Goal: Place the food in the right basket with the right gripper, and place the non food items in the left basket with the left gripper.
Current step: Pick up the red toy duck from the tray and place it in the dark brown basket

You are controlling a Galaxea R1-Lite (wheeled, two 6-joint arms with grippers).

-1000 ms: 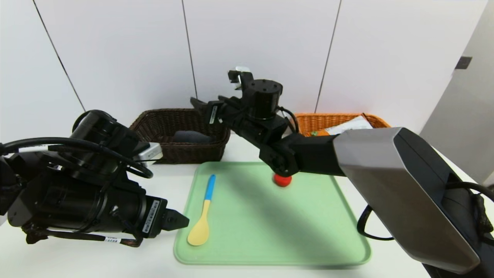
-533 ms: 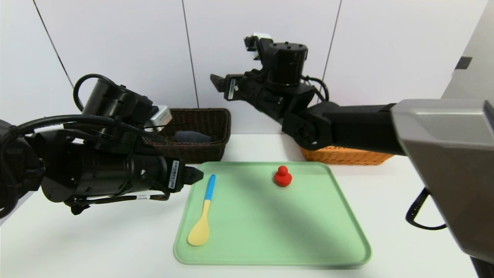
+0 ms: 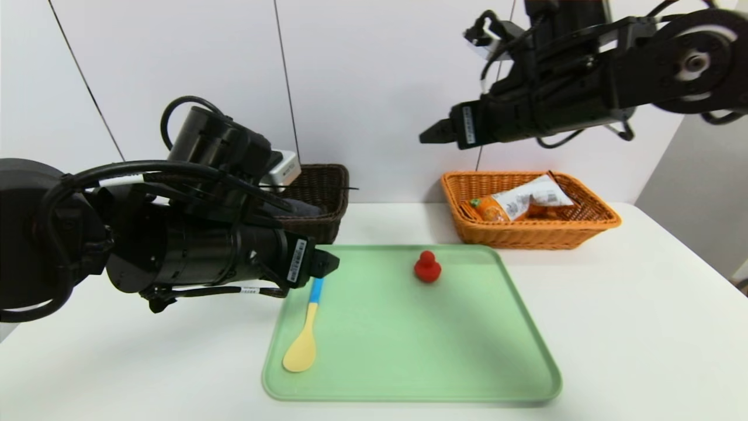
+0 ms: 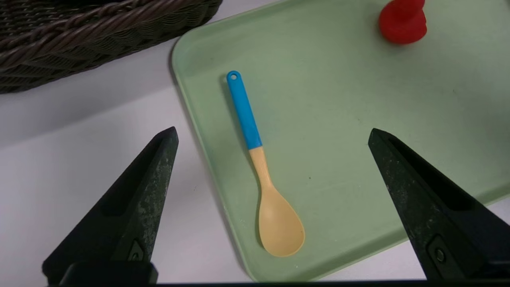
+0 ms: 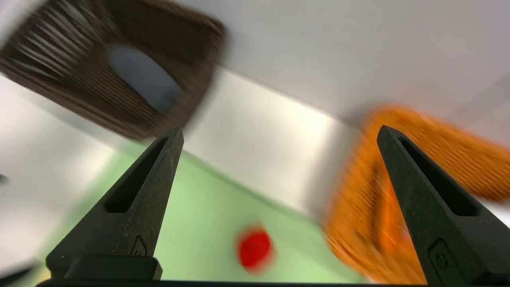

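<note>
The robot's left gripper should next move to the body (image 3: 428, 272) (image 4: 402, 24) of the small red toy, just below the toy's round head, and close there.
A spoon (image 3: 305, 327) (image 4: 261, 171) with a blue handle and a yellow bowl lies on the left side of the green tray (image 3: 409, 374). A small red toy (image 3: 427, 267) (image 4: 402, 22) (image 5: 254, 248) stands near the tray's far edge. My left gripper (image 3: 327, 263) (image 4: 273, 133) hangs open high above the tray and spoon, with nothing between its fingers. High above the orange right basket (image 3: 590, 225) (image 5: 398, 199), my right gripper (image 3: 429, 134) (image 5: 279, 133) is open and empty. A snack packet (image 3: 520, 202) lies in that basket. The dark left basket (image 3: 318, 187) (image 5: 95, 75) holds a grey item (image 5: 143, 77).
The tray sits on a white table (image 3: 643, 327), with both baskets behind it against the white wall. Bare table lies to the right of the tray and in front of it.
My right arm has swung up and to the right, away from the tray, and its jaws have widened. My left gripper has moved right and forward to high above the spoon's handle.
</note>
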